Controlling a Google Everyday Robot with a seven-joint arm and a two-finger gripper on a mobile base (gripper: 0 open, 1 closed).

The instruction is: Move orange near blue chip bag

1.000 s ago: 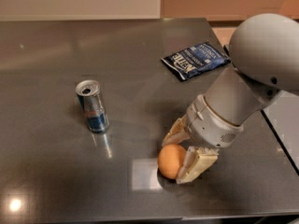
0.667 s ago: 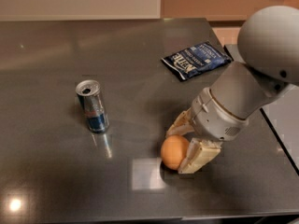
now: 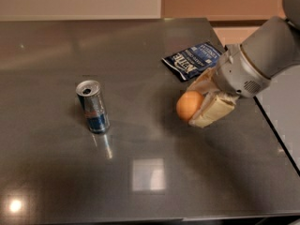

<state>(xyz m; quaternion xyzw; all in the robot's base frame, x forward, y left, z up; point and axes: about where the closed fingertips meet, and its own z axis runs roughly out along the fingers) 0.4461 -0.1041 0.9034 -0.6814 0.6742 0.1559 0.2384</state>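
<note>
Next, my gripper releases the orange against the near side of the blue chip bag (image 3: 212,68), near the edge of the table.
The orange (image 3: 189,106) is held between the two cream fingers of my gripper (image 3: 199,102), right of the table's middle, and looks lifted a little off the surface. The gripper is shut on it; one finger (image 3: 212,111) shows below the fruit and the other above it. The blue chip bag (image 3: 192,61), dark navy with white lettering, lies flat on the table just behind and slightly left of the gripper, a short way from the orange. My grey arm (image 3: 260,57) comes in from the right edge and covers the bag's right corner.
A silver-and-blue drink can (image 3: 93,106) stands upright at the left of the grey table (image 3: 140,182). The table's right edge (image 3: 274,125) runs close beside the gripper. A wall rises behind the far edge.
The gripper has carried the orange up and away from the front of the table toward the blue chip bag. The can and the bag have not moved.
</note>
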